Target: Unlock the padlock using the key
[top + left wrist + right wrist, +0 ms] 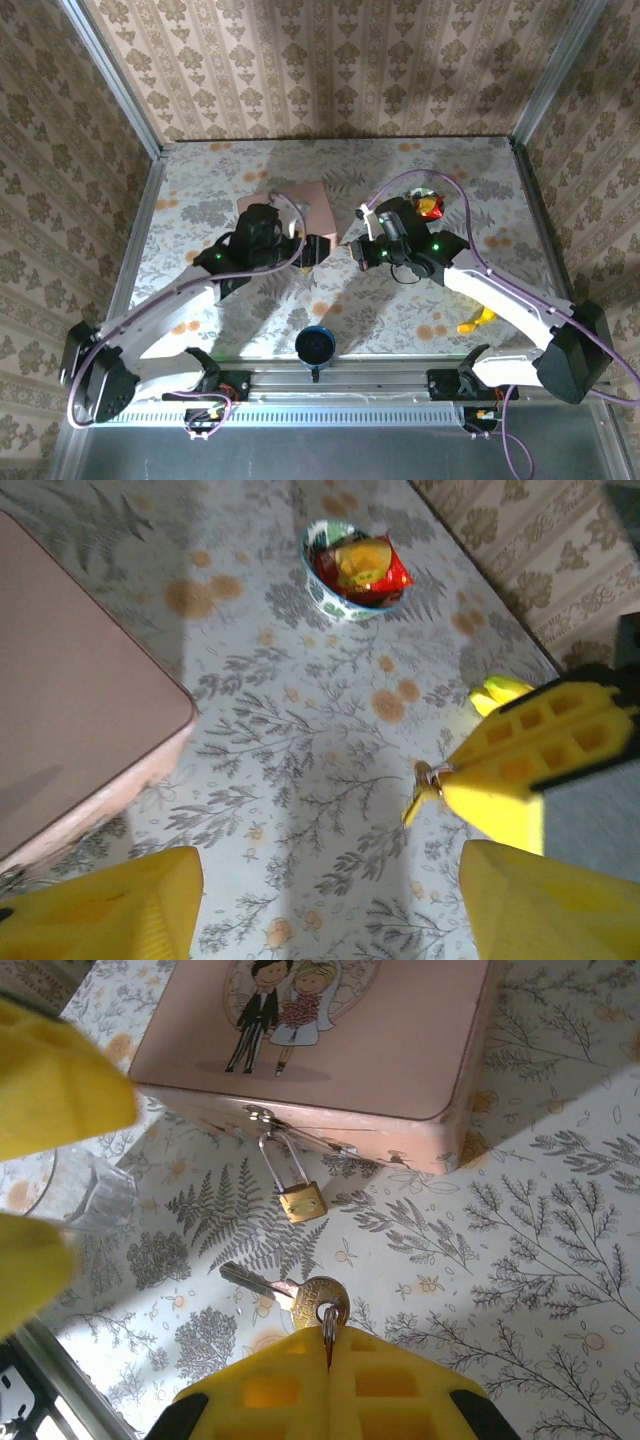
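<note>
My right gripper is holding the key just by its ring, so next my left gripper takes the blade (248, 1279) first, to free my right gripper for a firmer grip.
The small brass padlock (301, 1201) hangs by its silvery shackle from the hasp on the front of the pink box (330, 1040), its body resting on the table. My right gripper (328, 1345) is shut on the ring of the brass key (300, 1300), whose blade points left, a short way below the padlock. In the left wrist view the right gripper (540, 750) holds the key (420, 792) at the right. My left gripper (330, 880) is open over bare tablecloth beside the pink box (70, 710). From above, both grippers (310, 252) (358, 243) sit near the pink box's (305, 205) front corner.
A patterned bowl with a red and yellow snack packet (355, 570) stands behind the right arm. A yellow banana-shaped toy (478, 320) lies near the front right. A dark blue round object (315, 345) sits at the near edge between the arm bases.
</note>
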You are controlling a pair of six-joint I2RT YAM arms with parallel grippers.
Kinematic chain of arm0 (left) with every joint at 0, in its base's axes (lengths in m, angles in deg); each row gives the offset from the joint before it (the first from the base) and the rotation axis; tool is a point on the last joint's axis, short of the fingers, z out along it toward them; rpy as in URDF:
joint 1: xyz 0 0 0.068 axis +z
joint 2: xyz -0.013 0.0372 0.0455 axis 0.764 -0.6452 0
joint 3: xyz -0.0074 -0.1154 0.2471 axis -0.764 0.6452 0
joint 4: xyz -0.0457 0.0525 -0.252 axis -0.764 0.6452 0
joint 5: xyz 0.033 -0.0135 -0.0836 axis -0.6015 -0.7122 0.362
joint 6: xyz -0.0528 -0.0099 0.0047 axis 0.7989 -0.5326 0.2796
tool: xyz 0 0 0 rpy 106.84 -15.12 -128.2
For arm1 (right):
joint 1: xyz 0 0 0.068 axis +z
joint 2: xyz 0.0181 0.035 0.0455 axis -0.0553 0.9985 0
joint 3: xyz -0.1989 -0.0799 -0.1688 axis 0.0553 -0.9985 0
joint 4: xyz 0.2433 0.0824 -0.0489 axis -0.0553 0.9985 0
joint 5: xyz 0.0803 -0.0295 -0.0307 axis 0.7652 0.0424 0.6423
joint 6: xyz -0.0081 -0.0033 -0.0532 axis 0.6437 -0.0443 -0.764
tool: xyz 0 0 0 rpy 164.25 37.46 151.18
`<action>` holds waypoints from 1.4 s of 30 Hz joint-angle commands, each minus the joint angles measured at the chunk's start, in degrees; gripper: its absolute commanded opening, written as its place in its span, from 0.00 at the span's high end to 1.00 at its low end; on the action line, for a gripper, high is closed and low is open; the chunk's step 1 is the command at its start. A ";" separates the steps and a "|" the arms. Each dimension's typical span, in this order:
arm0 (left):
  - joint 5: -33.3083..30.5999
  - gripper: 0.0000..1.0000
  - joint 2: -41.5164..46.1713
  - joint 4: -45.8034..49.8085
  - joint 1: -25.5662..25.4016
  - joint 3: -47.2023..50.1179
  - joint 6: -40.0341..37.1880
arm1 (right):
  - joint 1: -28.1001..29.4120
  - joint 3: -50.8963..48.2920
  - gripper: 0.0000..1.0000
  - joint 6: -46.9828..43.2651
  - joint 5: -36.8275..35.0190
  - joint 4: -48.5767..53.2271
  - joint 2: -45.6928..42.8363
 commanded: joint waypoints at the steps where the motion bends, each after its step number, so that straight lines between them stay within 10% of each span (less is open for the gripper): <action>1: -4.57 0.27 5.88 -8.43 0.17 3.36 -7.00 | -2.19 2.11 1.00 3.68 4.72 4.20 1.63; 9: -8.99 0.17 14.36 -14.72 0.30 9.67 -23.41 | -9.14 5.03 1.00 7.32 18.76 9.75 3.15; 18: -3.90 0.18 9.27 -44.86 0.00 22.33 -45.89 | -15.66 7.91 1.00 9.04 32.58 14.17 5.07; 29: 3.60 0.26 -2.48 -44.24 -1.49 17.92 -59.90 | -18.59 10.69 1.00 8.29 40.21 20.04 8.42; 37: 8.02 0.27 -11.17 -61.34 -1.39 19.40 -56.47 | -19.14 11.23 1.00 7.70 46.55 18.49 7.84; 42: 24.95 0.33 -12.58 -63.30 4.03 17.34 -42.72 | -19.30 8.67 1.00 6.82 49.11 14.99 6.59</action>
